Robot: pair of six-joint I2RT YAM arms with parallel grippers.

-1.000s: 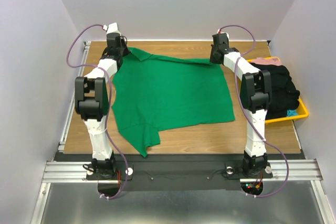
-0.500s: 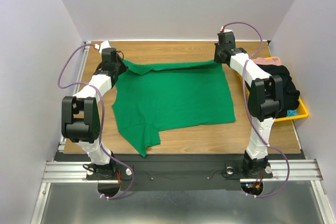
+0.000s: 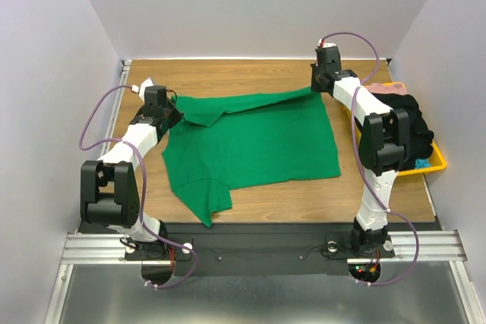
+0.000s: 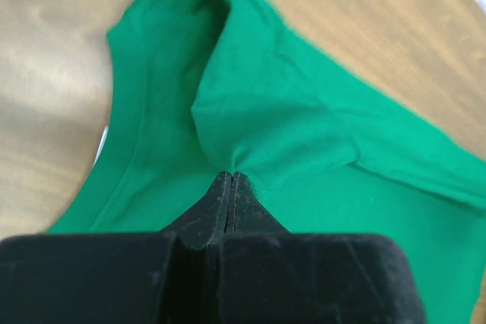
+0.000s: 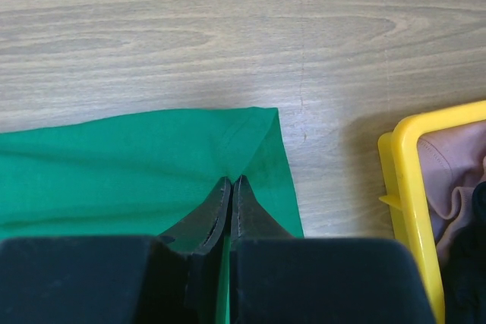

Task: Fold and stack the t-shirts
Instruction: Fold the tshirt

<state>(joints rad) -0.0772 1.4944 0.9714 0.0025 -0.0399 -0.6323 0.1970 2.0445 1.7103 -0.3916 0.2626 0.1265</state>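
Observation:
The robot's right gripper will release the lifted cloth on the green t-shirt's far side edge (image 3: 321, 106) (image 5: 282, 199) near the yellow tray.
One bright green t-shirt (image 3: 250, 142) lies spread on the wooden table, its far edge lifted off the surface. My left gripper (image 3: 173, 114) is shut on the shirt's far left part by the collar; the left wrist view shows cloth (image 4: 273, 111) pinched at the fingertips (image 4: 230, 177). My right gripper (image 3: 319, 85) is shut on the far right corner; the right wrist view shows the green corner (image 5: 190, 157) pinched at its fingertips (image 5: 230, 182). A sleeve (image 3: 209, 206) lies toward the near edge.
A yellow plastic tray (image 3: 435, 158) at the right table edge holds dark and pink clothes (image 3: 402, 123); its rim also shows in the right wrist view (image 5: 406, 187). Bare wood (image 3: 250, 73) lies beyond the shirt. White walls enclose the table on three sides.
My left gripper has pulled its hold of the shirt toward the near side and left, folding the far left edge over. My right gripper moved slightly back and right, keeping its corner.

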